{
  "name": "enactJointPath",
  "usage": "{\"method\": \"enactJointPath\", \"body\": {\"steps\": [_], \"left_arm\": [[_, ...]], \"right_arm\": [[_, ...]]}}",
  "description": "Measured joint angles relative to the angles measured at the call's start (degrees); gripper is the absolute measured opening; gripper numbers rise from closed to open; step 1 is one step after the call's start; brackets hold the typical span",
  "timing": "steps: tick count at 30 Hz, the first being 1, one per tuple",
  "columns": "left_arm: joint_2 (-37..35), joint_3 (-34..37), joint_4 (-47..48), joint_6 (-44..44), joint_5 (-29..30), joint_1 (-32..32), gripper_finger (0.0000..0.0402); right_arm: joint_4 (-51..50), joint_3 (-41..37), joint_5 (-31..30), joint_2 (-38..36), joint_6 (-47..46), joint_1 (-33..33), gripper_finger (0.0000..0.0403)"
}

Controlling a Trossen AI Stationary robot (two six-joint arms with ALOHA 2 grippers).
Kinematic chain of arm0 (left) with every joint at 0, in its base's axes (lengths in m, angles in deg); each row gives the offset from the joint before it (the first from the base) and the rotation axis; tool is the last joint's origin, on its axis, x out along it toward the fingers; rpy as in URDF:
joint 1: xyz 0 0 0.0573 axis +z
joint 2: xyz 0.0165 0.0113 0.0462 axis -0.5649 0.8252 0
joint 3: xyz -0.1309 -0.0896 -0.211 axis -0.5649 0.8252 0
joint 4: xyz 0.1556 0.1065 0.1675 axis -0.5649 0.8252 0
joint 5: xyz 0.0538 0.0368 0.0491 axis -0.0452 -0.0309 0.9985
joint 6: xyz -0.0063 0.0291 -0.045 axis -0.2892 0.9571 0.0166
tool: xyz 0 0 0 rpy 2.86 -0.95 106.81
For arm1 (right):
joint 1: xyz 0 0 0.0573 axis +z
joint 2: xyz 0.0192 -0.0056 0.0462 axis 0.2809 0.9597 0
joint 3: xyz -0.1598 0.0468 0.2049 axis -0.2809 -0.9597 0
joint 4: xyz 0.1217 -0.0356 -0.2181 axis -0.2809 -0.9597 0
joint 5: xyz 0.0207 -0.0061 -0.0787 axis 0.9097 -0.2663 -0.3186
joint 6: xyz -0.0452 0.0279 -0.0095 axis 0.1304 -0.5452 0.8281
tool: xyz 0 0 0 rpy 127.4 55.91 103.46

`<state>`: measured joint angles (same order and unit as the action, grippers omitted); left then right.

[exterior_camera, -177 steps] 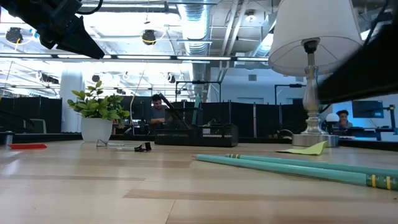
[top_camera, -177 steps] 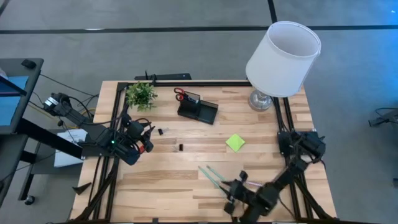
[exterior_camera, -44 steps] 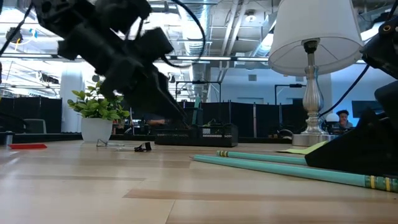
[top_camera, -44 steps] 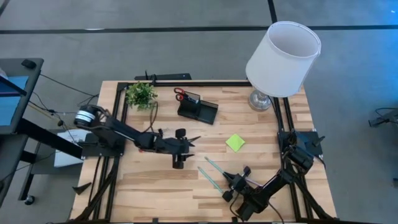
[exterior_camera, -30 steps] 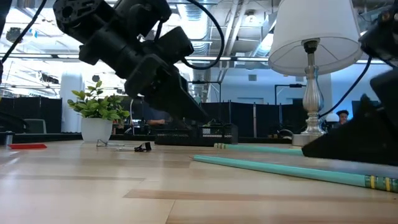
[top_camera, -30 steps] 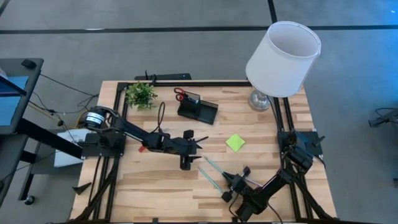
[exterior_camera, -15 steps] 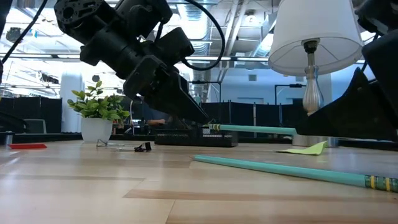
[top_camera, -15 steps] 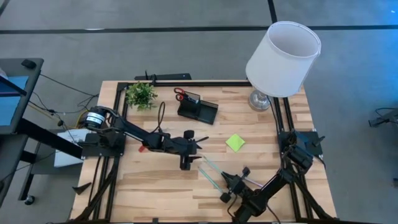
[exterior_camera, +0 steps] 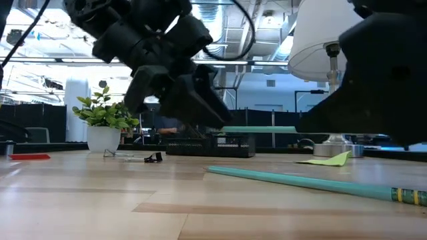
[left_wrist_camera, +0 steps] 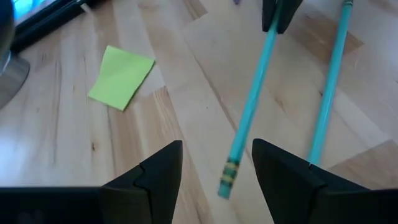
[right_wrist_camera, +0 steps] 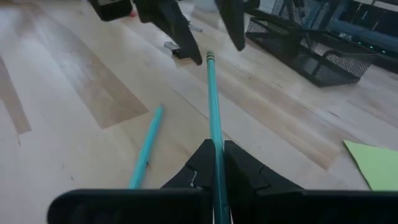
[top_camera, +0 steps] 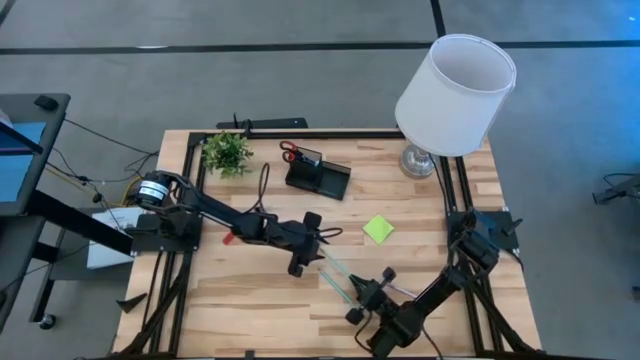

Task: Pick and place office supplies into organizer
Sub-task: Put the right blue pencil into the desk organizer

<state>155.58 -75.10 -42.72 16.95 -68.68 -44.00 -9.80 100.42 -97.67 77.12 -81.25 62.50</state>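
My left gripper will move toward my right gripper and take the pencil's body (left_wrist_camera: 253,96), since only the banded end of the held pencil reaches between my left gripper's fingers.
My right gripper (right_wrist_camera: 215,163) is shut on a teal pencil (right_wrist_camera: 211,99) and holds it level above the table, near the front middle. The pencil's free end (left_wrist_camera: 227,177), with a green and yellow band, lies between the fingers of my open left gripper (left_wrist_camera: 216,147), which stand on either side of it without touching. A second teal pencil (top_camera: 336,286) lies flat on the table. The black organizer (top_camera: 318,178) stands at the far middle with red-handled scissors (top_camera: 289,152) in it. A lime-green sticky-note pad (top_camera: 378,228) lies flat right of centre. My right gripper pinches the teal pencil between its two fingers near the end opposite the banded one (right_wrist_camera: 216,144). The pencil runs forward in line with the fingers, which come nearly level from the table's near right. It is lifted clear and about level (exterior_camera: 260,129).
A white-shaded lamp (top_camera: 452,92) stands at the far right corner and a small potted plant (top_camera: 227,152) at the far left. A small black bit (exterior_camera: 155,158) lies on the left half. Black frame rails run along the left, far and right edges.
My right gripper has risen with the teal pencil and carried it toward my left gripper; the pencil has come off the table and now hangs level. My left gripper has reached across toward the middle and come down, staying open, and its fingers now flank the pencil's banded end.
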Motion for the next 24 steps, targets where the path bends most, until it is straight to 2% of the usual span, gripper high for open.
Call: {"method": "enactJointPath", "body": {"steps": [5, 8, 12, 17, 21, 24], "left_arm": [[0.00, -5.95, 11.63, 2.47, -0.90, 0.13, 0.0192], [0.00, -7.48, 14.85, 2.50, -1.01, -0.23, 0.0192], [0.15, -7.11, 15.23, 2.04, -2.24, -0.64, 0.0192], [4.28, -7.43, 13.13, 0.91, -2.32, -0.92, 0.0192], [8.17, -9.05, 12.40, 1.48, 0.76, -0.94, 0.0192], [8.33, -10.58, 11.95, 2.65, 2.60, -0.90, 0.0192]], "right_arm": [[-0.74, 0.54, 0.15, 0.00, 0.07, -0.96, 0.0014], [-0.77, 0.57, 0.14, -0.02, 0.05, -1.19, 0.0011], [-0.68, 0.57, 0.13, -0.02, 0.05, -1.50, 0.0015], [-0.73, 0.82, 0.09, -0.02, 0.05, -1.50, 0.0011], [-1.46, 1.94, -0.18, -0.02, 0.66, -1.46, 0.0006], [-1.56, 2.39, -0.22, -0.04, 1.85, -1.45, 0.0005]]}}
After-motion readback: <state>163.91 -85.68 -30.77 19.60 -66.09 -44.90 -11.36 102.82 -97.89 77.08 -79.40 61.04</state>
